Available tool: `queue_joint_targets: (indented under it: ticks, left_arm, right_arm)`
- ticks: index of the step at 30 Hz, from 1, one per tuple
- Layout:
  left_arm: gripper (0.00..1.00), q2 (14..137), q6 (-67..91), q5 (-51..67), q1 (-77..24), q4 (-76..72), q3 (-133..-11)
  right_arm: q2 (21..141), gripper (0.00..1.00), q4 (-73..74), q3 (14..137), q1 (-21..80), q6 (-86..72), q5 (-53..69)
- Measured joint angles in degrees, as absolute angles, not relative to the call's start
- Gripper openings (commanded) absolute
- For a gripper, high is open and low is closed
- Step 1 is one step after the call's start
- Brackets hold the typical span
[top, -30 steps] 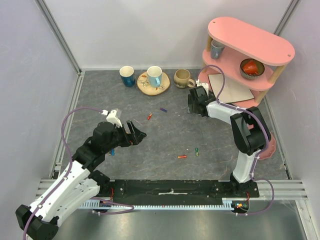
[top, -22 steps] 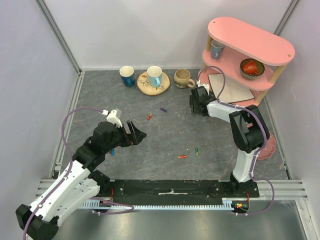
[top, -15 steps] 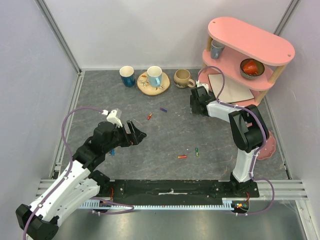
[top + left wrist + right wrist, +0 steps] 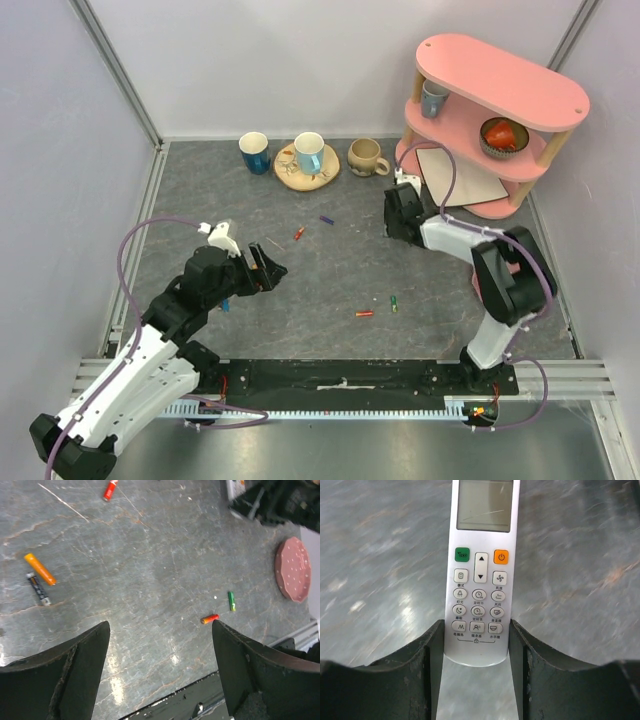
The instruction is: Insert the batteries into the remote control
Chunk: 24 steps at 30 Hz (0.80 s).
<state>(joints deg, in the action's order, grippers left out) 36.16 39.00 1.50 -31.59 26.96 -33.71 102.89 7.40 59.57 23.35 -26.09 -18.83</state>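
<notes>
Next, my right gripper releases the remote control on the grey floor (image 4: 323, 277) between my left gripper and the green battery.
The white remote control (image 4: 481, 565) lies face up, screen far and buttons near, between the fingers of my right gripper (image 4: 476, 626). Both fingers press its long edges at the bottom button row, so the gripper is shut on it. From above, the right gripper (image 4: 399, 214) hides the remote. Batteries lie loose on the grey floor: a red one (image 4: 299, 233), a purple one (image 4: 326, 219), a red-orange one (image 4: 365, 313) and a green one (image 4: 394, 303). My left gripper (image 4: 268, 270) hovers open over bare floor, holding nothing. In its own view the red-orange battery (image 4: 210, 618) lies by its right finger.
A blue cup (image 4: 254, 152), a cup on a wooden plate (image 4: 308, 155) and a brown mug (image 4: 366, 157) stand along the back. A pink three-tier shelf (image 4: 500, 110) with a white card (image 4: 462, 178) fills the back right. A pink disc (image 4: 293, 569) lies near the right arm's base.
My right gripper has closed onto the remote control and shifted slightly right and toward the near edge. The left arm has barely moved.
</notes>
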Motion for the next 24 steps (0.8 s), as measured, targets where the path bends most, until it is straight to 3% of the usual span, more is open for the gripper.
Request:
queue_joint_targets:
  ticks: [6, 9, 20, 23, 24]
  left_arm:
    - [0.84, 33.32, 40.56, -6.09, -31.59, 29.23, -33.87]
    - [0.83, 33.21, 42.09, -9.47, -31.59, 30.48, -34.22]
    - [0.80, 32.51, 48.56, -13.63, -31.59, 31.99, -34.44]
    - [0.81, 31.16, 49.30, -13.74, -31.59, 32.10, -34.39]
    - [0.83, 30.74, 49.45, -13.78, -31.59, 32.08, -34.37]
  right_arm:
    - [87.79, 0.41, 8.64, 53.78, 40.12, -33.15, -21.71]
    - [84.62, 0.46, 8.45, 51.29, 47.35, -38.98, -23.00]
    - [96.36, 0.50, 13.34, 52.56, 63.09, -55.66, -28.80]
    - [98.80, 0.57, 14.06, 54.59, 64.60, -58.70, -29.02]
    - [99.39, 0.64, 14.17, 55.27, 64.77, -59.40, -29.02]
